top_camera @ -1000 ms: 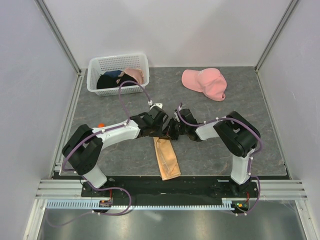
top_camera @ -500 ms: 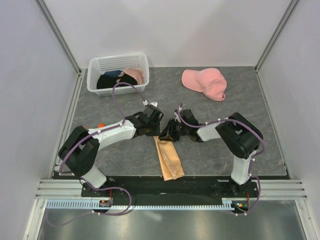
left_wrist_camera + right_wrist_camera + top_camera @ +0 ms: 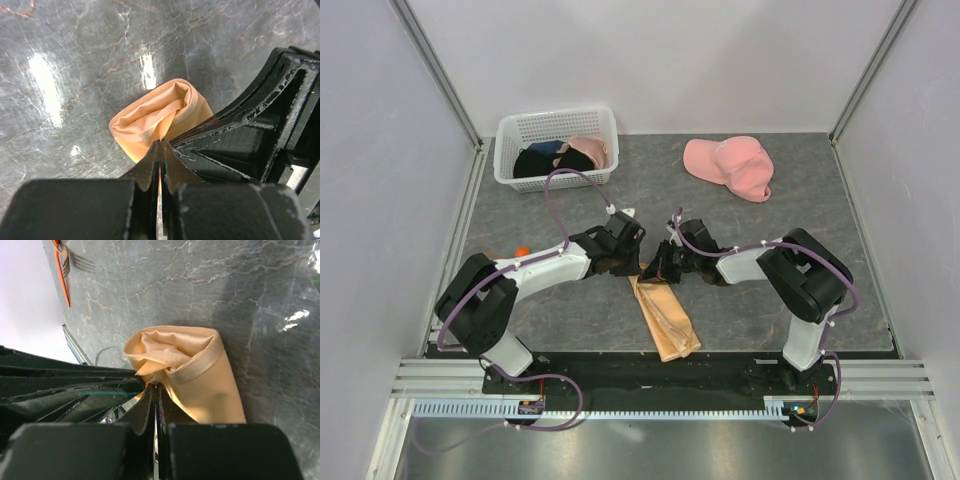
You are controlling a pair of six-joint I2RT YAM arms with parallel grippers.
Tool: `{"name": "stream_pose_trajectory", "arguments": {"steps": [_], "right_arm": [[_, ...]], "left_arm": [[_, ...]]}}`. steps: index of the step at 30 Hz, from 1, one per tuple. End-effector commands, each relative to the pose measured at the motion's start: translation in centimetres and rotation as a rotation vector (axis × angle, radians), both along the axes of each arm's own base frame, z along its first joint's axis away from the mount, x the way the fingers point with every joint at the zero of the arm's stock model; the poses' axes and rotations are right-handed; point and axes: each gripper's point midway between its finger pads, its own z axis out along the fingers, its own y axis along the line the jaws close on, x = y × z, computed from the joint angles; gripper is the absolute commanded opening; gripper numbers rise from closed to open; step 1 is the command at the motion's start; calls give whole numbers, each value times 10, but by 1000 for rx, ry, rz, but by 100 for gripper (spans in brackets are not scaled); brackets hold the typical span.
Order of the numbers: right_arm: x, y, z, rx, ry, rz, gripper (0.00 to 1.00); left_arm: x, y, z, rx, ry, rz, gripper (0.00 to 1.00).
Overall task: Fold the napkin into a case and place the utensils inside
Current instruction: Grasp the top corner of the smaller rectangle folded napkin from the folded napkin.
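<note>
Both grippers pinch the napkin at its bunched far end, so the robot's right gripper should open and take the seam further down (image 3: 661,314) while the left gripper holds.
The peach-tan napkin (image 3: 665,318) lies as a long narrow folded strip running from the table's middle toward the near edge. My left gripper (image 3: 632,268) and right gripper (image 3: 656,274) meet at its far end, both shut on the cloth. In the left wrist view the napkin (image 3: 157,116) bunches ahead of my closed jaws (image 3: 161,146). In the right wrist view the napkin (image 3: 192,371) is pinched the same way (image 3: 156,388). The utensils lie at the left table edge: an orange spot (image 3: 521,250) from above, an orange handle and fork (image 3: 65,267) in the right wrist view.
A white basket (image 3: 558,148) with dark and pink clothes stands at the back left. A pink cap (image 3: 731,166) lies at the back right. Grey marbled table (image 3: 800,260) with walls on three sides.
My left gripper has shifted slightly left, while my right gripper has hardly moved. The strip's near end has swung to the right, so it now lies more slanted.
</note>
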Motion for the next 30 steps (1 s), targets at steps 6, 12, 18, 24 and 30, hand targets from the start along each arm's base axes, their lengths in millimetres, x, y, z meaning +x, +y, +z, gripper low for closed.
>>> {"name": "stream_pose_trajectory", "arguments": {"steps": [6, 12, 18, 24, 30], "right_arm": [[17, 25, 15, 47, -56, 35, 3], [4, 4, 21, -67, -75, 76, 32], [-7, -13, 24, -130, -86, 104, 40], [-6, -32, 26, -158, -101, 83, 40], [-3, -40, 11, -188, -108, 85, 20]], "left_arm": [[-2, -5, -7, -35, 24, 20, 2], [-1, -4, -12, -21, 26, 16, 2], [1, -5, -13, -9, 29, 4, 2], [2, -6, -8, -12, 21, 1, 2], [1, -6, -3, -24, 16, 4, 2]]}}
